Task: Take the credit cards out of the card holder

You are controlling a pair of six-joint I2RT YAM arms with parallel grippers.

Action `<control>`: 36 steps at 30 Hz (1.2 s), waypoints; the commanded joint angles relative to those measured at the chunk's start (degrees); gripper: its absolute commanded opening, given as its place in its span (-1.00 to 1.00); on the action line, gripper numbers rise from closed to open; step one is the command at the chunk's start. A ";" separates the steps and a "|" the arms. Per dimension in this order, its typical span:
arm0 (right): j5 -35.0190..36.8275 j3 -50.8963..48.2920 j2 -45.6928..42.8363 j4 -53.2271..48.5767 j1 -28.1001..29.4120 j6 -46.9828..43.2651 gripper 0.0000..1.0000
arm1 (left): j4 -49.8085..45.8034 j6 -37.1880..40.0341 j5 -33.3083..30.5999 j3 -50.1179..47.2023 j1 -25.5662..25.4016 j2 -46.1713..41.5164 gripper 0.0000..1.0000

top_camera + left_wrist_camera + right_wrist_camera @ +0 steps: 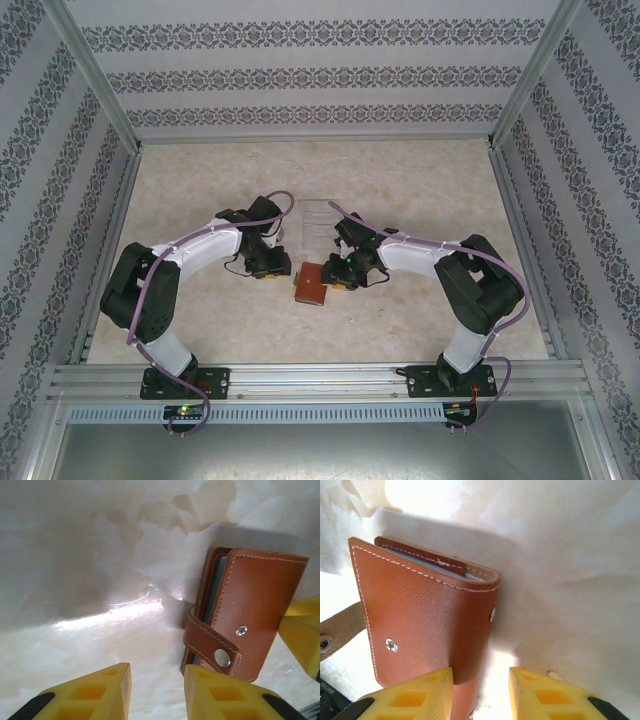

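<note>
The robot's right gripper is at the folded spine, so next the left gripper pinches the strap (210, 642) while the right gripper opens the cover from its free edge.
The reddish-brown leather card holder (310, 284) lies folded shut on the table between my two grippers. Its tab strap (212, 645) curls round the open edge, and its snap sits off the stud on the cover (241, 630). Bluish-grey sleeve edges (212, 592) show in the fold. The credit cards are hidden inside. My left gripper (156, 672) is open over bare table, its right finger just beside the strap. My right gripper (481, 677) is open at the holder's (425, 610) folded spine. Its left finger (420, 690) lies over the cover and its right finger stands apart.
A clear plastic tray (315, 214) sits on the table just behind the holder, between the two arms. Patterned walls and metal rails (110, 250) close in the marbled table (430, 180) on three sides. One of the right gripper's yellow fingers (305, 630) shows past the holder in the left wrist view.
</note>
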 commanded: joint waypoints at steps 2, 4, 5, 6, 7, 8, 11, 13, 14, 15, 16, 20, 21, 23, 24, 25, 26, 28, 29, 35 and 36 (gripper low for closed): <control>2.96 1.87 -1.63 -4.31 1.23 -0.34 -0.30 | 4.10 2.25 4.76 -0.64 0.92 1.07 -0.26; 3.52 2.35 -1.75 -4.87 1.67 0.04 -0.30 | 4.57 2.20 5.14 -0.57 1.01 0.64 -0.21; 3.73 2.51 -1.85 -5.08 1.92 0.15 -0.30 | 4.61 2.16 4.88 -0.59 0.99 0.19 -0.15; 4.01 2.64 -1.97 -5.31 2.07 0.48 -0.29 | 4.71 2.07 4.37 -0.56 0.92 -0.50 -0.07; 4.27 2.67 -2.07 -5.41 2.16 0.75 -0.29 | 4.96 2.07 4.18 -0.64 0.95 -1.13 0.03; 4.66 2.66 -2.23 -5.49 2.29 1.05 -0.29 | 5.21 2.07 4.48 -0.61 0.89 -1.53 0.12; 6.41 2.47 -3.14 -6.15 2.32 1.52 -0.29 | 4.99 2.51 6.52 0.16 0.63 -0.71 0.31; 7.21 2.53 -3.78 -6.89 2.29 1.50 -0.28 | 2.91 3.55 6.54 1.58 -0.15 1.08 0.34; 7.43 2.60 -3.92 -7.20 2.16 1.40 -0.29 | 2.25 4.00 6.42 2.18 -0.59 1.76 0.35; 7.54 2.68 -4.14 -7.43 2.09 1.30 -0.29 | 1.74 4.49 6.47 2.70 -1.09 2.55 0.35; 7.75 2.76 -4.29 -7.77 2.06 1.16 -0.28 | 1.49 4.78 6.52 3.16 -1.44 3.23 0.36; 7.93 2.87 -4.59 -8.48 2.09 0.95 -0.28 | 0.81 5.69 7.05 4.34 -2.11 5.41 0.38; 8.02 2.81 -4.70 -8.41 2.04 0.99 -0.28 | 0.19 6.21 6.82 4.68 -2.22 6.07 0.39; 7.97 2.79 -4.70 -8.49 2.10 0.86 -0.27 | -1.26 7.16 5.42 5.27 -2.22 7.35 0.36; 7.90 2.87 -4.71 -8.49 2.08 0.79 -0.28 | -1.87 7.59 4.73 5.51 -2.25 7.76 0.32; 7.95 2.98 -4.58 -8.62 2.04 0.69 -0.28 | -2.42 7.95 3.86 5.59 -2.22 8.00 0.25; 8.00 3.08 -4.67 -8.79 2.07 0.60 -0.27 | -2.74 8.21 3.03 5.58 -2.23 8.09 0.15; 8.19 3.14 -4.84 -8.92 2.05 0.60 -0.28 | -3.07 8.45 1.97 5.60 -2.22 7.80 0.00; 8.29 3.11 -4.89 -9.02 2.07 0.60 -0.28 | -3.11 8.52 1.33 5.55 -2.26 7.62 -0.07; 8.49 3.64 -5.13 -9.63 2.20 0.47 -0.28 | -1.61 7.98 -0.50 4.70 -1.98 6.29 -0.45; 8.59 3.66 -5.15 -9.77 2.24 0.51 -0.28 | -1.03 7.64 0.07 4.45 -1.88 6.24 -0.50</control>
